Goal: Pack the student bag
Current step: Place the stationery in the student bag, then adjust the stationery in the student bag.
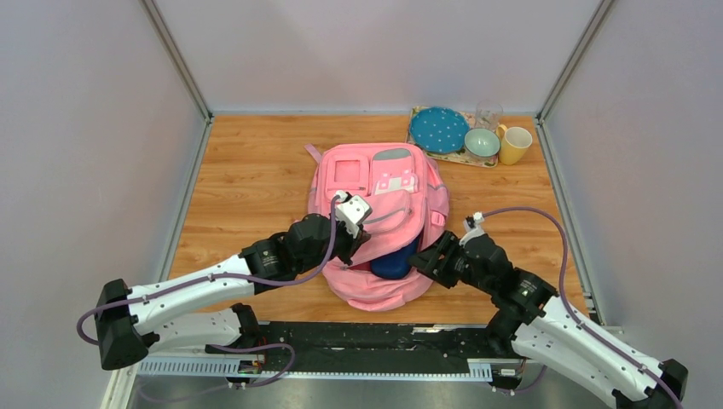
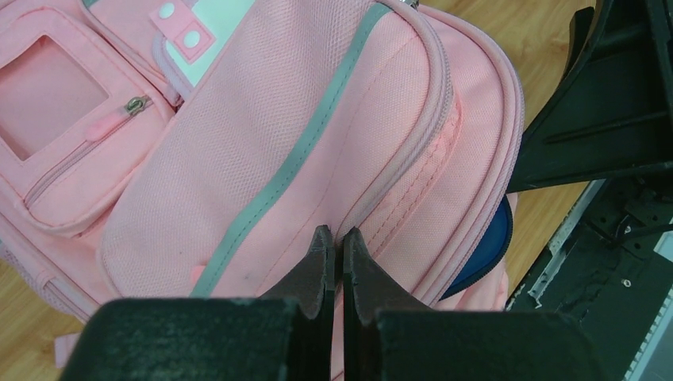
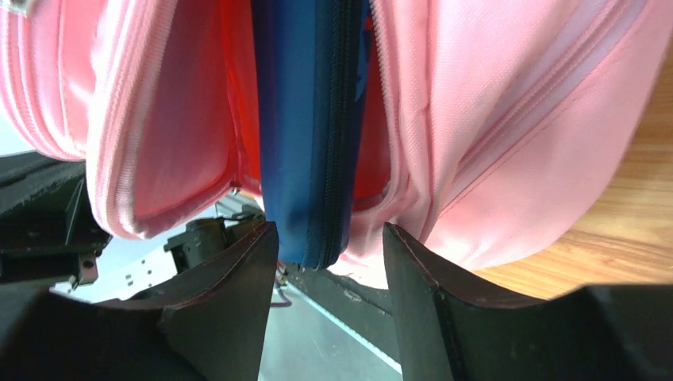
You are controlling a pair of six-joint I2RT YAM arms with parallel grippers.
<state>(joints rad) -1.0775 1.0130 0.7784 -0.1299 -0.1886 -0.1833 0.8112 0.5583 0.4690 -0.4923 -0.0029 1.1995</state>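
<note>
The navy blue zip case sticks out of the student bag's opening; next my right gripper pinches the case's near end (image 3: 305,242) and pushes it deeper.
The pink student bag (image 1: 379,192) lies on the wooden table with its front pockets up and its opening toward the arms. A navy blue zip case (image 1: 394,262) sticks halfway out of the opening. My left gripper (image 1: 358,245) is shut on the bag's upper flap beside the zip; in the left wrist view (image 2: 339,238) pink fabric (image 2: 301,119) is pinched between the fingers and the case (image 2: 486,252) shows at the right. My right gripper (image 1: 425,260) is open at the opening. In the right wrist view (image 3: 329,238) the case's end (image 3: 309,119) hangs just past the spread fingertips, between the bag's sides (image 3: 492,103).
A tray (image 1: 417,141) at the back right carries a blue dotted plate (image 1: 439,129) and a green bowl (image 1: 482,142). A yellow mug (image 1: 515,145) and a clear glass (image 1: 488,112) are next to them. Grey walls close in the table on three sides. A metal rail (image 1: 341,366) runs along the near edge.
</note>
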